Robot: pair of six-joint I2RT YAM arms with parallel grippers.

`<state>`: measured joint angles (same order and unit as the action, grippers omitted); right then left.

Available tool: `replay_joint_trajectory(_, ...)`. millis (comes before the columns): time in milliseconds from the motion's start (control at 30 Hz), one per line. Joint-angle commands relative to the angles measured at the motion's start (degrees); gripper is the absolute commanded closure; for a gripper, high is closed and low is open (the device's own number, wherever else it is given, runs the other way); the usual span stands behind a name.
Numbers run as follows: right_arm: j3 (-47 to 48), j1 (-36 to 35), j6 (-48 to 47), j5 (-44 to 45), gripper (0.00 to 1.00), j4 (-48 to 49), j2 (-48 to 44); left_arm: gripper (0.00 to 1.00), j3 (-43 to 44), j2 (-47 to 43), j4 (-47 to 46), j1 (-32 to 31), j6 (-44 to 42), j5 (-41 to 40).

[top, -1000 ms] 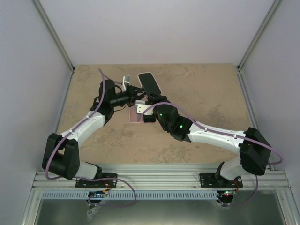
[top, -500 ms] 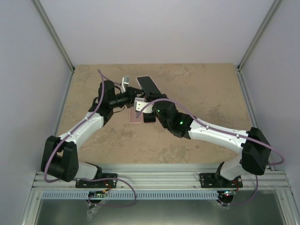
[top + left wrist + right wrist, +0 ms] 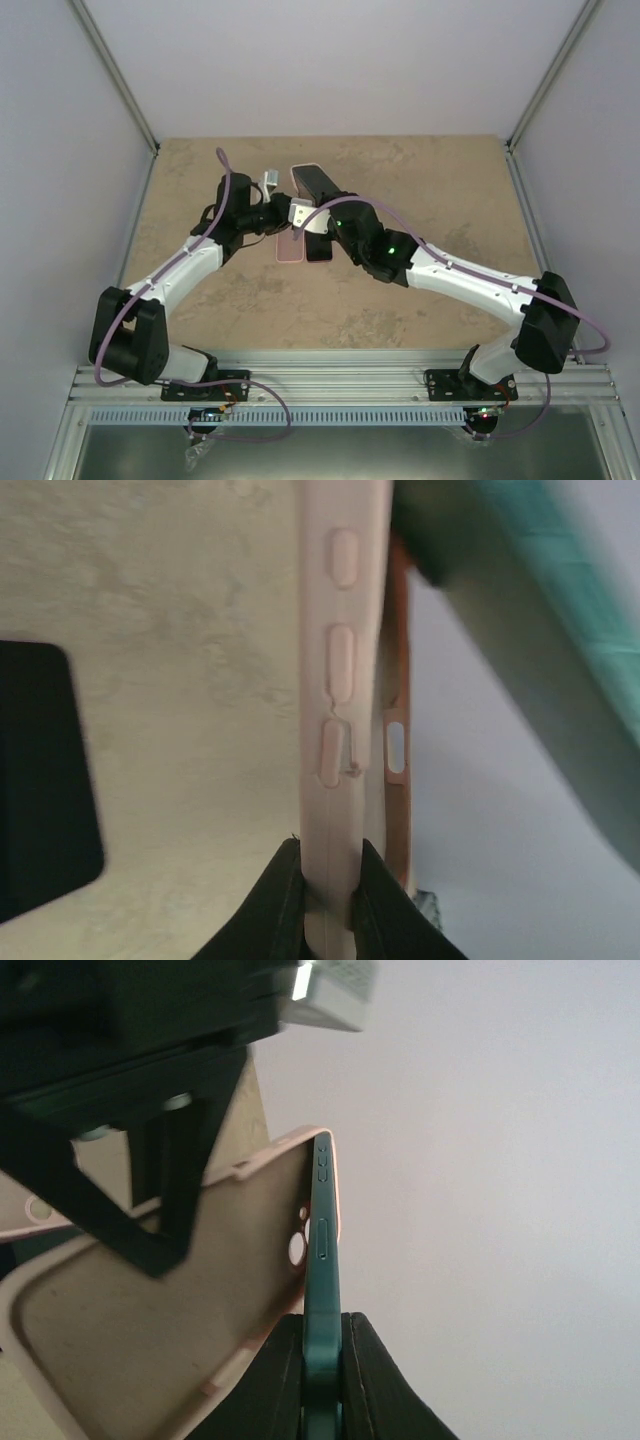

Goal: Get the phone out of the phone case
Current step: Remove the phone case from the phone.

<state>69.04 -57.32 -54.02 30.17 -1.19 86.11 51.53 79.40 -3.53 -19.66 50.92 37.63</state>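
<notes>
The other pink phone case is right beside the black phone (image 3: 259, 241). Next, I release the pink phone case beside that other one with my left gripper.
My left gripper (image 3: 283, 222) is shut on the side edge of the pink phone case (image 3: 289, 248). In the left wrist view the black fingertips (image 3: 282, 900) pinch the case's button edge (image 3: 340, 700). My right gripper (image 3: 318, 212) is shut on the dark teal phone (image 3: 316, 184). In the right wrist view its fingers (image 3: 375, 1380) clamp the phone's edge (image 3: 322, 1280). The phone stands peeled away from the open inside of the case (image 3: 150, 1300). Its far end still meets the case rim. Both are held above the table's middle back.
The tan table (image 3: 420, 200) has white walls at the back and sides and a metal rail along the near edge. The left gripper body (image 3: 130, 1040) fills the upper left of the right wrist view. A black shape (image 3: 40, 810) shows at the left of the left wrist view.
The right gripper and phone have tilted a little. The left wrist has turned slightly. Both grips have stayed shut.
</notes>
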Motion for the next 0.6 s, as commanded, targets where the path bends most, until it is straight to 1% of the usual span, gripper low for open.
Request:
replay_joint_trajectory(0,4.50,1.24,5.67,-1.13,1.00,-1.28,-3.58,1.00,0.98,1.34,6.15,2.08,-4.40,-9.76)
replay_joint_trajectory(200,5.73,2.90,9.49,-4.74,0.99,-5.72,-4.90,1.00,1.88,0.88,9.02,3.40,-8.37,-13.15)
replay_joint_trajectory(333,6.02,4.38,12.21,-7.33,1.00,-8.07,-6.05,1.00,3.30,0.88,12.35,5.18,-12.75,-10.85)
replay_joint_trajectory(400,5.98,5.16,13.32,-8.85,0.99,-9.26,-6.67,1.00,3.86,0.43,13.93,6.51,-16.97,-8.86)
replay_joint_trajectory(567,6.03,7.62,16.90,-14.11,1.00,-12.42,-8.38,1.00,6.27,-1.09,22.39,10.21,-30.66,-11.60)
